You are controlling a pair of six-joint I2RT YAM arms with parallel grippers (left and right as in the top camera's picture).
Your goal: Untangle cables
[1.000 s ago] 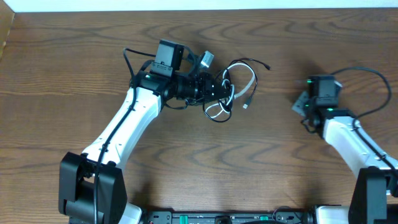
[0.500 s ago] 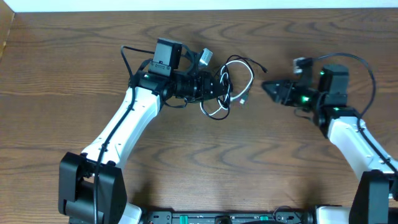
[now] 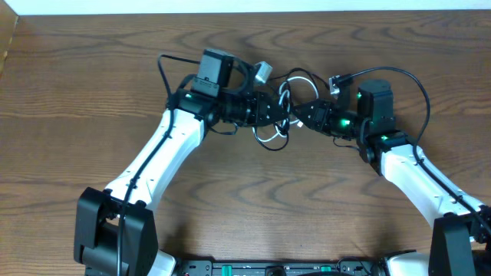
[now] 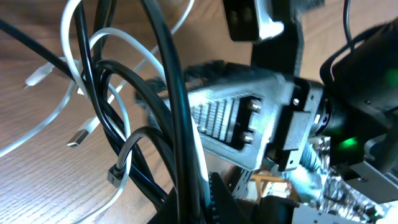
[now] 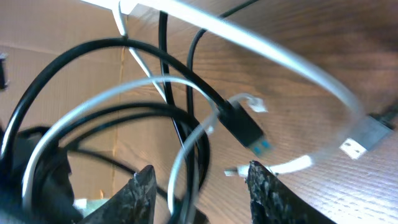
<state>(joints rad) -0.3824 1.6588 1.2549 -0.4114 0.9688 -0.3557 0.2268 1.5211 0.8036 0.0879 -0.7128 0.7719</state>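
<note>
Next, my left gripper lets go of the bundle on the bare wood [image 3: 292, 139] just in front of where both grippers meet.
A tangle of black and white cables [image 3: 282, 107] lies at the table's far middle. My left gripper [image 3: 275, 109] is shut on the black and white strands of the bundle [image 4: 186, 155], which run up between its jaws [image 4: 202, 202]. My right gripper [image 3: 304, 115] has come in from the right and sits right against the bundle, facing the left gripper. Its jaws [image 5: 200, 186] are open, with a white loop [image 5: 180, 155] and black strands [image 5: 199, 143] passing between the fingertips. A black plug with a blue tip [image 5: 247, 129] and a silver USB plug [image 5: 360, 138] lie just ahead.
The left gripper's own grey camera [image 3: 264, 72] sits at the bundle's far edge. The right arm's own black cable [image 3: 406, 77] loops above its wrist. Bare wood table [image 3: 253, 199] extends to the front and both sides.
My right arm swung left across the table from the right side until its open gripper reached the cable bundle. The left gripper kept hold and shifted slightly right.
</note>
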